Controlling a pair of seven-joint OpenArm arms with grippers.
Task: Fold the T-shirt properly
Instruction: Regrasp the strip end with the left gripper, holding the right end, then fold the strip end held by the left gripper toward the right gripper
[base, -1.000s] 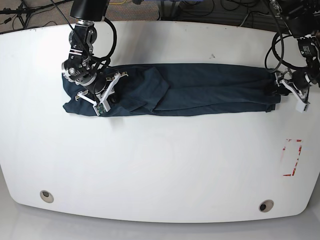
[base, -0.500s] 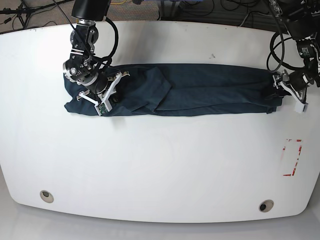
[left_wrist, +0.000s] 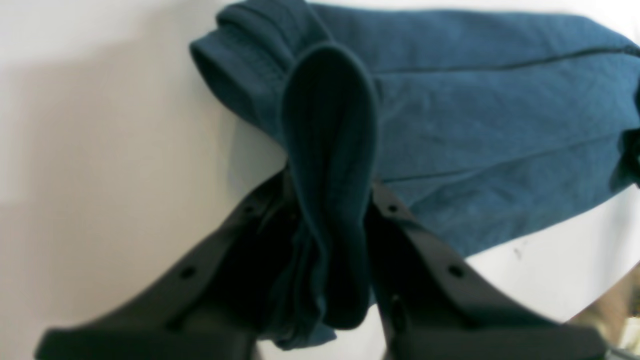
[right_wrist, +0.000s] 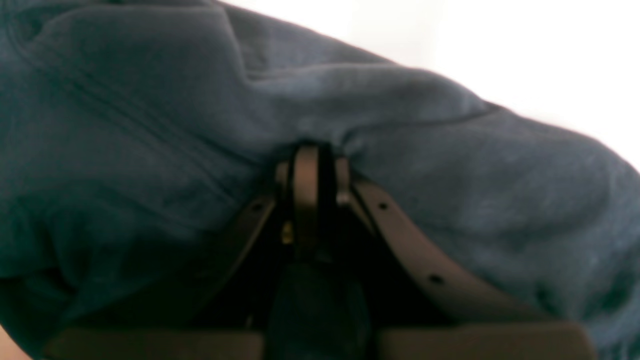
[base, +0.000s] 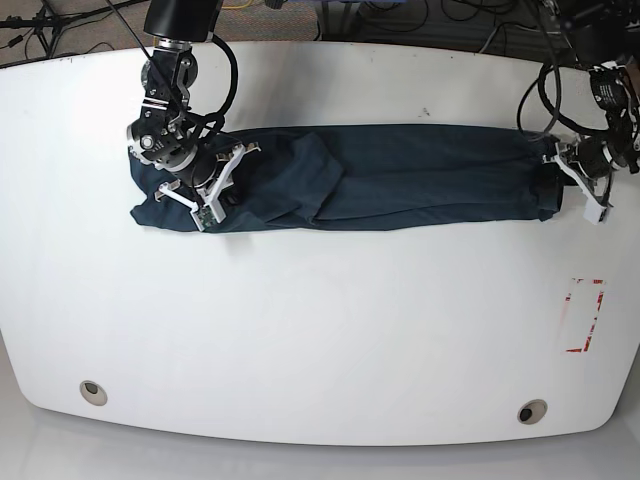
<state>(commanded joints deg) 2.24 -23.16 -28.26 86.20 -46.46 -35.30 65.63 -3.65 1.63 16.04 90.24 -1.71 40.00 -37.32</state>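
The robot's left gripper needs to release the T-shirt's end on the middle of the navy band (base: 362, 203) (left_wrist: 567, 153), close to the folded flap of the T-shirt.
The dark navy T-shirt (base: 400, 175) lies as one long folded band across the back half of the white table (base: 320, 320). My left gripper (base: 557, 180) is at the band's right end. In the left wrist view the gripper (left_wrist: 330, 200) is shut on a bunched fold of the shirt (left_wrist: 500, 125). My right gripper (base: 205, 190) is at the band's left end. In the right wrist view this gripper (right_wrist: 312, 155) has its fingers close together, pinching the cloth (right_wrist: 150, 125), which fills most of that view. The collar mark is hidden.
A red-edged rectangle mark (base: 586, 315) is on the table at the right. Two round holes (base: 92, 391) (base: 532, 411) sit near the front edge. Cables hang behind the table's back edge.
My left gripper has moved a little toward the back with the shirt's right end, and the band now lies straighter. My right gripper has shifted slightly to the right with the left end.
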